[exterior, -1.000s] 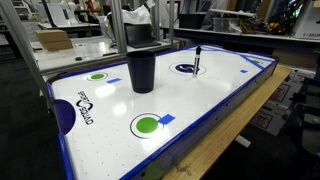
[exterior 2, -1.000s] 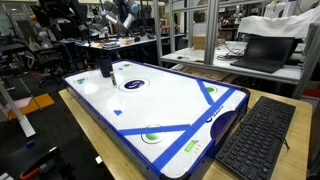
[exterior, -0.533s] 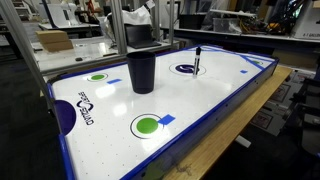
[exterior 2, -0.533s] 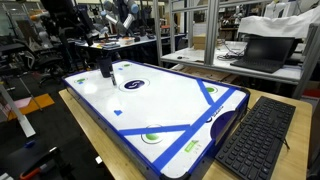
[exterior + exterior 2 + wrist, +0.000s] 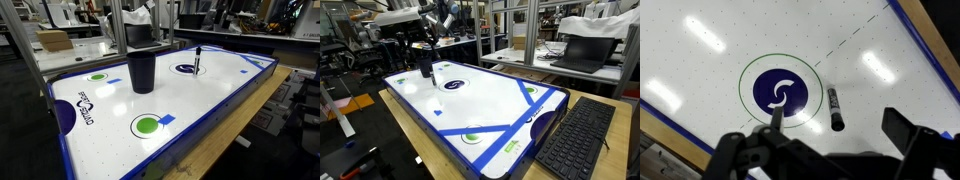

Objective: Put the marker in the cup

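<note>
The black marker stands upright beside the blue centre circle, and my gripper should close on its top end [image 5: 198,51] [image 5: 837,121].
The black marker [image 5: 834,108] stands upright on the white air hockey table [image 5: 870,40], just beside the blue centre circle [image 5: 781,92]. It also shows in an exterior view [image 5: 197,60]. The tall black cup [image 5: 141,68] stands upright on the table, well apart from the marker; it appears small and far off in an exterior view [image 5: 424,70]. My gripper [image 5: 840,135] hangs above the table with its fingers spread. The marker stands below, between them, untouched. The arm and gripper show above that spot in an exterior view [image 5: 424,44].
The table has a raised blue rim [image 5: 200,118] and sits on a wooden bench [image 5: 240,130]. Green circles [image 5: 146,125] mark its surface. A keyboard [image 5: 578,135] lies beside the table. Desks, a laptop [image 5: 582,52] and metal frames stand around.
The arm has come further into an exterior view, and the gripper now hangs over the marker's end of the table. Marker and cup have not moved.
</note>
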`<state>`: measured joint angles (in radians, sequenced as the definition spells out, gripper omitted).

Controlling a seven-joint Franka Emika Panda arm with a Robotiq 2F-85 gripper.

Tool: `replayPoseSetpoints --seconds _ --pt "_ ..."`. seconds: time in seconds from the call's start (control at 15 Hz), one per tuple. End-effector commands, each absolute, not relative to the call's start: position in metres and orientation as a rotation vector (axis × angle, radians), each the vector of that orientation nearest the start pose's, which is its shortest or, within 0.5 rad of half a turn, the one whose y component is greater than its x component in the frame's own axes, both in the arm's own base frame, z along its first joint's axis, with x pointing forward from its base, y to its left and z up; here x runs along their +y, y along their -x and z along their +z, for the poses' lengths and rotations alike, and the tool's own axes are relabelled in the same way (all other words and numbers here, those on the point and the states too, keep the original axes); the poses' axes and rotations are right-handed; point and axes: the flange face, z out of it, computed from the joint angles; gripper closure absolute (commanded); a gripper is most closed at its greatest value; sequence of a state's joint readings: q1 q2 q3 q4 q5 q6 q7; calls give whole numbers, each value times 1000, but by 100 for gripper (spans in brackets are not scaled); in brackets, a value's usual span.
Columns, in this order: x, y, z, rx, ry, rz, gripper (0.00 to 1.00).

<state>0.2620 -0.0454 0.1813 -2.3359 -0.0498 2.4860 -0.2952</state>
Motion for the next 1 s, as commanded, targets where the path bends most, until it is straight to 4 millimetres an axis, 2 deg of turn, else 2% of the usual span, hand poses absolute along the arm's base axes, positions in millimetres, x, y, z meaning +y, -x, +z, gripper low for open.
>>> replayPoseSetpoints --seconds 0.0,0.2,0.4,0.67,0.93 --pt "240 -496 377 -1230 2855 -372 0" --pt "252 -511 365 -1205 2808 -369 0" --pt "261 -522 345 -1206 2769 -315 0" --pt "266 -534 323 -1218 2749 -257 0" --pt "267 -539 311 -1197 2773 -161 0"
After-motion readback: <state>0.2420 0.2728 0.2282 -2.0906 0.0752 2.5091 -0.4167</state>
